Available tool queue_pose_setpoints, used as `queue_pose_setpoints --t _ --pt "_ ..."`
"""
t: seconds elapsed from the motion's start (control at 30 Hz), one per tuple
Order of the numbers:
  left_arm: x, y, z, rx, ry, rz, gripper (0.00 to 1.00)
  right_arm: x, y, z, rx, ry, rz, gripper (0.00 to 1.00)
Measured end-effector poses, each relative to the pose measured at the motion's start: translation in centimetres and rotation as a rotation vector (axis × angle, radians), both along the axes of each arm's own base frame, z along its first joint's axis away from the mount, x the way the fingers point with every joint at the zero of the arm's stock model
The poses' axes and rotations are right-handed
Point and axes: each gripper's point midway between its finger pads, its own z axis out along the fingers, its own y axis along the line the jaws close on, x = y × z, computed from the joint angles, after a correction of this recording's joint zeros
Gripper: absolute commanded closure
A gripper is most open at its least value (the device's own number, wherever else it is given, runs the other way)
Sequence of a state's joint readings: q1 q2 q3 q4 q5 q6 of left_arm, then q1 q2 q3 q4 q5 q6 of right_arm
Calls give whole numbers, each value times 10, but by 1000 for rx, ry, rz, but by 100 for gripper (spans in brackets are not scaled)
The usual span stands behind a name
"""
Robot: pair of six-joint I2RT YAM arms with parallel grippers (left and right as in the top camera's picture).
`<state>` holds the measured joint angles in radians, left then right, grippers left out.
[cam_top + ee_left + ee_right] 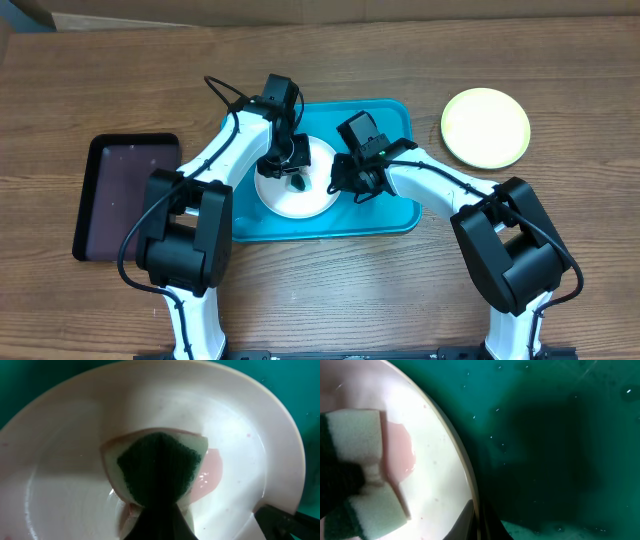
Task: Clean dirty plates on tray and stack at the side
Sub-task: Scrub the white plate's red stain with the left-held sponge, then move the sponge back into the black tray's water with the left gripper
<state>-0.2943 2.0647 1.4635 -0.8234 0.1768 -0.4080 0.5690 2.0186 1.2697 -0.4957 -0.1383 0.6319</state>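
The robot's left gripper should release the green-and-white sponge in the middle of the smaller black tray (129, 196).
A white plate (283, 201) lies in the turquoise tray (392, 214). My left gripper (293, 172) is shut on a green-and-white sponge (160, 467) and presses it onto the white plate (65, 460) over a pink wet smear (214, 467). My right gripper (341, 184) is shut on the plate's right rim (470, 485), one finger inside and one outside. The sponge (355, 435) and smear also show in the right wrist view. A yellow-green plate (486, 127) lies on the table to the right of the tray. The mint-blue plate is not in view.
A smaller black tray (125, 195) sits on the wooden table at the left. The tray floor (545, 435) to the right of the white plate is wet with droplets. Both arms reach in over the tray's left and right sides.
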Motion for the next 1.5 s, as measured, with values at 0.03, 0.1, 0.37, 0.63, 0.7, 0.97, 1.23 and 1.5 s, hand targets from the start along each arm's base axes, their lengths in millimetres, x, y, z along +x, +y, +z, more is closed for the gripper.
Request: queue_pose_setpoints --t 0.03,0.1,0.37,0.63,0.7,0.97,1.23,1.5 --pt "1 -2 -1 -15 -13 -1 96 1 -1 0 -6 -3 -3 96" --pt "1 -3 -2 -27 -27 -2 96 1 -2 0 -9 -6 -5 96" --pt "-20 27 -6 154 22 14 96 0 0 1 -4 -6 3 96" --pt "-55 97 9 563 155 124 96 -9 15 1 31 10 45 96" --pt "-55 103 15 604 169 150 96 -12 18 1 36 14 56 96" --pt "-24 131 65 650 97 300 96 -5 7 0 18 12 26 96" --pt "-18 159 83 544 128 437 96 -5 6 0 17 13 25 96" --pt "-41 244 84 313 260 688 96 -5 6 0 17 12 25 96"
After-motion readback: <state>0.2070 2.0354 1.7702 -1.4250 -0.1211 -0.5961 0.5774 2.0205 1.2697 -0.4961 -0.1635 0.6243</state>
